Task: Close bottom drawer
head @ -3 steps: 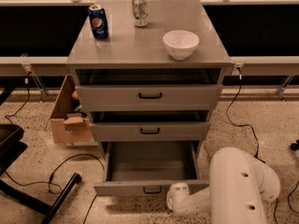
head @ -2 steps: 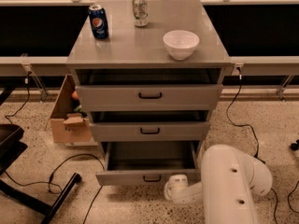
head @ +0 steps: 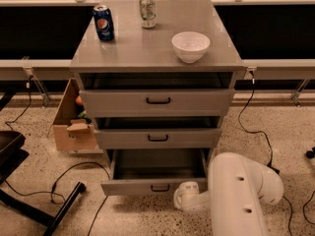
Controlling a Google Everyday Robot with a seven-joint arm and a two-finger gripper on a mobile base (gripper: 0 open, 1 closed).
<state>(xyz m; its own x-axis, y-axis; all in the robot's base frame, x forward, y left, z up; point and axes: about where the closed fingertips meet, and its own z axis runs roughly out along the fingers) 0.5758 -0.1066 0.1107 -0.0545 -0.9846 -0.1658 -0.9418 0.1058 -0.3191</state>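
Next, my gripper lets go of the bottom drawer once it sits with its front pushed in flush (head: pixel 158 171) beneath the middle drawer.
The bottom drawer (head: pixel 133 187) is the lowest of three grey drawers in the cabinet. It stands pulled out partway, with its plain grey tray (head: pixel 160 164) showing and a small black bar handle (head: pixel 160 188) on its slim front. My gripper (head: pixel 181 196) is at the end of the white arm (head: pixel 241 195), low at the right end of that drawer's front, touching or nearly touching it. The middle drawer (head: pixel 157 137) and top drawer (head: pixel 157 101) stand slightly out.
On the cabinet top (head: pixel 133 50) stand a blue soda can (head: pixel 104 22), a silver can (head: pixel 146 11) and a white bowl (head: pixel 190 46). A cardboard box (head: pixel 74 124) sits left of the cabinet. Black cables (head: pixel 74 173) and a black chair base (head: pixel 29 200) lie on the floor at left.
The bottom drawer has slid inward, so less of its tray shows. My arm and gripper have moved forward toward the cabinet with its front.
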